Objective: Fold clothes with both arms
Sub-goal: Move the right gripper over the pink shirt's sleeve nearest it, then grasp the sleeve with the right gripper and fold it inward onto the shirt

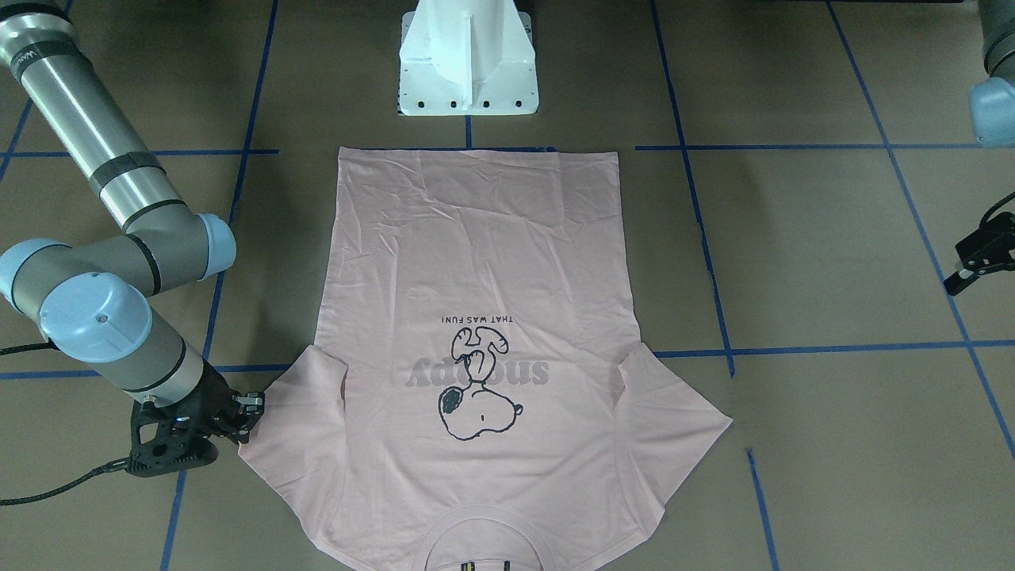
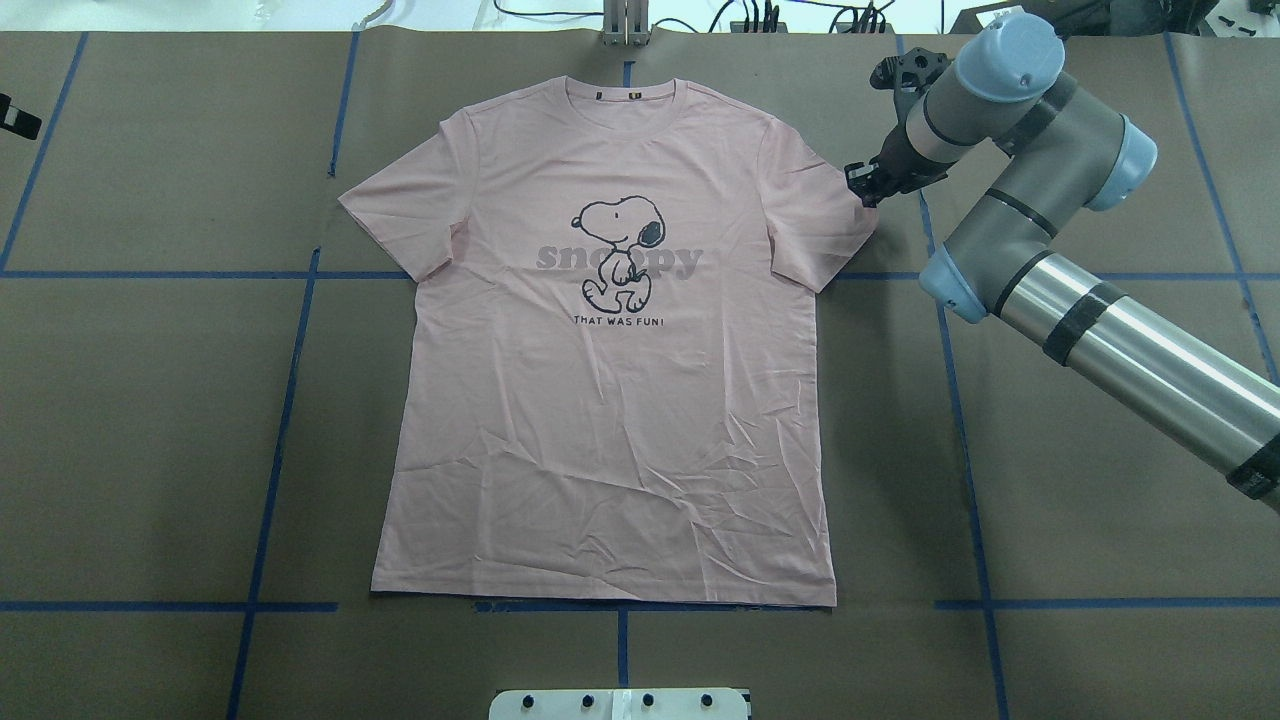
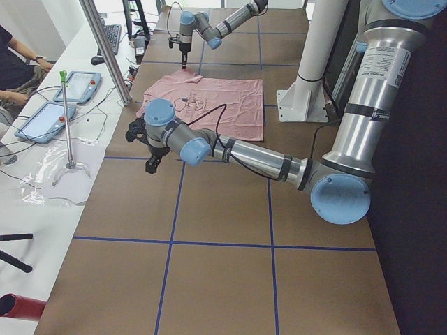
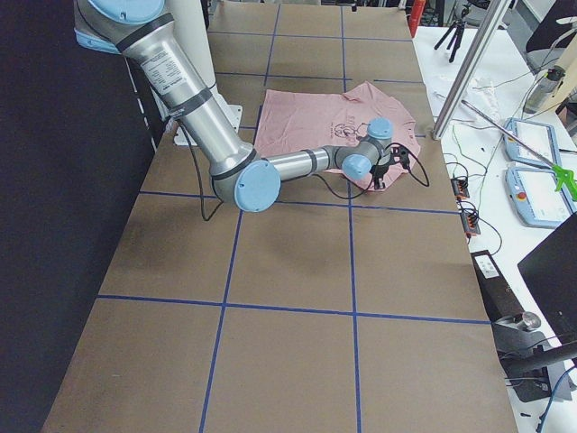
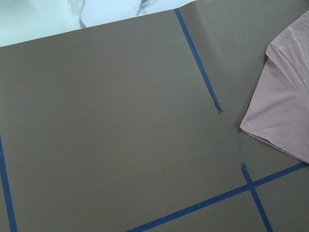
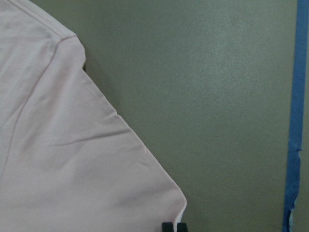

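The robot's right gripper needs to let go of the sleeve's corner in the air, well above the T-shirt's front, before it reaches the printed dog's dark ear [image 1: 420,444].
The pale pink T-shirt [image 2: 610,400] lies flat with its print up, collar at the far edge and hem [image 1: 476,152] toward the robot's base. My right gripper [image 2: 862,186] is down at the outer corner of one sleeve [image 1: 273,428]. In the right wrist view its fingertips [image 6: 167,226] stand together at that sleeve corner [image 6: 164,193], shut on the sleeve's edge. My left gripper [image 1: 962,270] hangs above bare table well off the other sleeve [image 5: 285,121], open and holding nothing. Its fingers do not show in the left wrist view.
The white pedestal base [image 1: 468,71] stands just behind the hem. Blue tape lines [image 2: 290,400] grid the brown table cover. A side bench holds tablets [image 3: 49,118], a metal post [image 3: 108,49] and cables, with a seated person [image 3: 14,63] beside it.
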Available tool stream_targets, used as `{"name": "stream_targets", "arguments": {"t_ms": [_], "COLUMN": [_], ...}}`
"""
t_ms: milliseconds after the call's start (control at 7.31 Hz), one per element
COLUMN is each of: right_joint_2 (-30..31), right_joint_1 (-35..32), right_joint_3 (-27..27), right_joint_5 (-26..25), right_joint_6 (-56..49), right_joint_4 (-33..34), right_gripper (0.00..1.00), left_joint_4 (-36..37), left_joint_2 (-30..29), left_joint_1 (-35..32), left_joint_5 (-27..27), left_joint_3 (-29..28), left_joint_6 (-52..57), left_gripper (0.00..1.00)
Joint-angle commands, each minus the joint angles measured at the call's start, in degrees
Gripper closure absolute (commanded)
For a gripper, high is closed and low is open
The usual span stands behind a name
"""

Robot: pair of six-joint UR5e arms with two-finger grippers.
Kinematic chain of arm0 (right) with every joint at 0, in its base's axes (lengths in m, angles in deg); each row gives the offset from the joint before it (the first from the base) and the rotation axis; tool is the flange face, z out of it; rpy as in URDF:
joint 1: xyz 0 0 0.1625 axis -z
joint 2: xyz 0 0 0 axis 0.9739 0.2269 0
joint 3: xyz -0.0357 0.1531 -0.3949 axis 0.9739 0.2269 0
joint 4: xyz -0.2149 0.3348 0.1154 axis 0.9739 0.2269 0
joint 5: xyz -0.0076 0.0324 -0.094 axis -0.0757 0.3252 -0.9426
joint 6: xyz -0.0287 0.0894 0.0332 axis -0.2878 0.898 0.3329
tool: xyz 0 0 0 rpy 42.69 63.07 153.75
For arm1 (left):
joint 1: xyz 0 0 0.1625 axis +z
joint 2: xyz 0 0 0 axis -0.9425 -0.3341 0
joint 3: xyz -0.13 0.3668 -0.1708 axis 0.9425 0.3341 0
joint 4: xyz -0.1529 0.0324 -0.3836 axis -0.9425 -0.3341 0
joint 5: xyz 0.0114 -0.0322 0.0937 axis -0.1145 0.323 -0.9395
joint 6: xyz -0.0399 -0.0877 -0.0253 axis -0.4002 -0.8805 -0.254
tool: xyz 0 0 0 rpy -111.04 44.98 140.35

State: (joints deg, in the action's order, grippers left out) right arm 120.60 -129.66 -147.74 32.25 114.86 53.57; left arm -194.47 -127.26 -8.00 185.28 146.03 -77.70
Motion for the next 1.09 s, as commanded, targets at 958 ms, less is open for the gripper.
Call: {"name": "stream_targets", "arguments": {"t_ms": [958], "right_joint_2": [-16.15], "right_joint_1": [6.01], "right_joint_3": [7.01], "right_joint_5": [-5.7], "right_joint_6": [6.61], "right_joint_4": [-0.06], "right_gripper": [1.0], "left_joint_4": [0.0], "left_joint_2": [0.12], "left_joint_1": [-0.09], "left_joint_5": [-0.17], "left_joint_3": [0.12], "left_joint_6": [0.64], "left_gripper": [0.0]}}
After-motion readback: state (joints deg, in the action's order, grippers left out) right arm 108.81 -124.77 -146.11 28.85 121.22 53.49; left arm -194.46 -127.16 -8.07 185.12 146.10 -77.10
